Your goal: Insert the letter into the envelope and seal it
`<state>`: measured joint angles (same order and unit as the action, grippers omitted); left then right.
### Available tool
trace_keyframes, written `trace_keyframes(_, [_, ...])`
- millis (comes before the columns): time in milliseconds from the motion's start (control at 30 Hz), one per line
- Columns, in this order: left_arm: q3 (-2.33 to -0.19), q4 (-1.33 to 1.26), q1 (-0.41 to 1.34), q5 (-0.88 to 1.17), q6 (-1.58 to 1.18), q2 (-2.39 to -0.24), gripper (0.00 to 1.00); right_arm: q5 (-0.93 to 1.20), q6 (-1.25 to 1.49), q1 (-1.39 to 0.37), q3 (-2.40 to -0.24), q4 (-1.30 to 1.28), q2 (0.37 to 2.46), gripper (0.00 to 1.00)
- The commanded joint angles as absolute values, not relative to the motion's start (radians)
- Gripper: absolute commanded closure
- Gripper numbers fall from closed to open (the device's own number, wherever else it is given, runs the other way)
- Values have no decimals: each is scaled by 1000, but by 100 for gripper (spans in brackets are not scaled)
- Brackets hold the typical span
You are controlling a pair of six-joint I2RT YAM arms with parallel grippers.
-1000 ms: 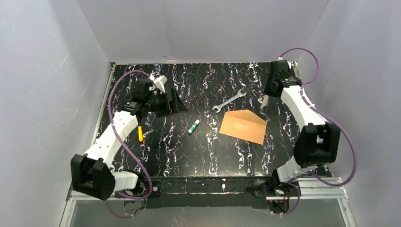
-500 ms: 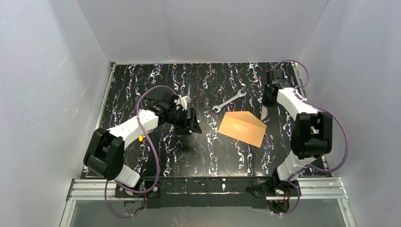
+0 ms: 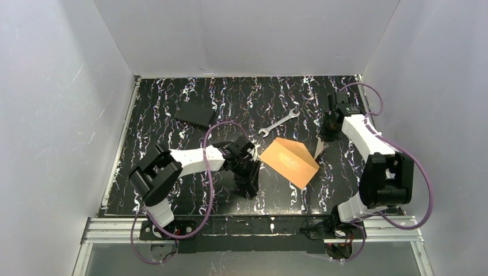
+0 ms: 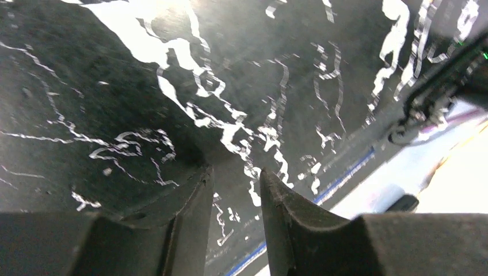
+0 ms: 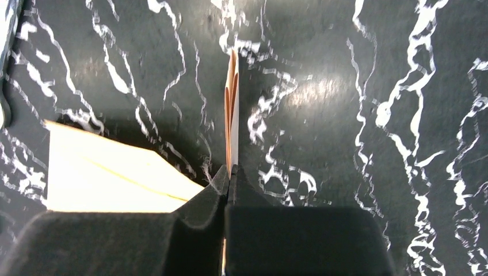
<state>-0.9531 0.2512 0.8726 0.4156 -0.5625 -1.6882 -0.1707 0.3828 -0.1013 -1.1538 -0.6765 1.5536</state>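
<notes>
The orange-brown envelope lies crooked beside my left gripper's empty fingertips, so next my left gripper takes its near long edge (image 3: pixel 279 172) and steadies it square for the letter.
The orange-brown envelope (image 3: pixel 286 161) lies flat right of the table's middle. The folded letter shows edge-on in the right wrist view, beside the bright envelope body (image 5: pixel 109 178). My right gripper (image 3: pixel 320 144) (image 5: pixel 230 171) is shut on the folded letter at the envelope's right end. My left gripper (image 3: pixel 251 183) (image 4: pixel 236 175) hangs low over the table just left of the envelope and points toward the near edge. Its jaws stand a narrow gap apart with only tabletop between them. The letter is in view, held in my right gripper.
A silver wrench (image 3: pixel 279 121) lies behind the envelope. A flat black rectangular object (image 3: pixel 195 114) rests at the back left. The left arm (image 3: pixel 195 158) stretches across the front middle. White walls enclose the black marbled table (image 3: pixel 172 98).
The left arm swung from the back left to the front middle, leaving the black object behind, and its jaws narrowed. The right gripper came nearer with the letter; the envelope turned and slid left.
</notes>
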Motion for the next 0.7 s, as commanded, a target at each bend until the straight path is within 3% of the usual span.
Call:
trace_keyframes(0, [-985, 235, 876, 281, -704, -1750, 69, -56, 436, -106, -1065, -709, 1447, 99])
trace_keyframes(400, [-1208, 406, 865, 81, -733, -1868, 84, 238, 547, -142, -836, -571, 1260, 99])
trace_keyframes(500, [-1231, 470, 839, 45, -738, -1845, 89, 154, 433, -142, -893, -663, 1276, 99])
trace_keyframes(667, [-1218, 466, 817, 64, -700, -1784, 86, 121, 395, -141, -960, -695, 1259, 99])
